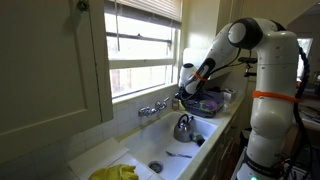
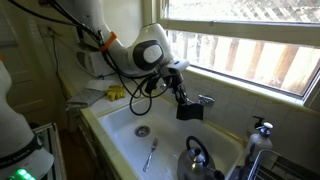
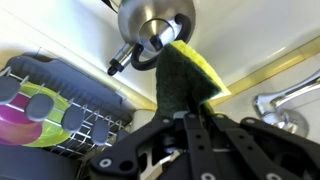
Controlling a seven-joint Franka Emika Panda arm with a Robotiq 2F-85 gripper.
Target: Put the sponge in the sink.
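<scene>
Next, my gripper lets go of the sponge above the sink, and it will drop to the bottom (image 1: pixel 182 149) between the steel kettle and the utensil.
My gripper (image 3: pixel 182 112) is shut on the sponge (image 3: pixel 180 75), which has a dark green scouring face and a yellow back. In an exterior view the gripper (image 2: pixel 187 108) holds the dark sponge (image 2: pixel 190 111) in the air over the white sink (image 2: pixel 118 128), close to the back wall. In an exterior view the gripper (image 1: pixel 186 92) hangs above the sink (image 1: pixel 165 140), with the sponge too small to make out. A steel kettle (image 3: pixel 155 22) stands in the basin below the sponge.
A kettle (image 2: pixel 195 157) and a utensil (image 2: pixel 151 153) lie in the basin near the drain (image 2: pixel 143 131). The faucet (image 2: pixel 259 140) stands at the sink's back edge. A dish rack with coloured plates (image 3: pixel 55 100) sits beside the sink. Yellow gloves (image 1: pixel 115 172) lie on the counter.
</scene>
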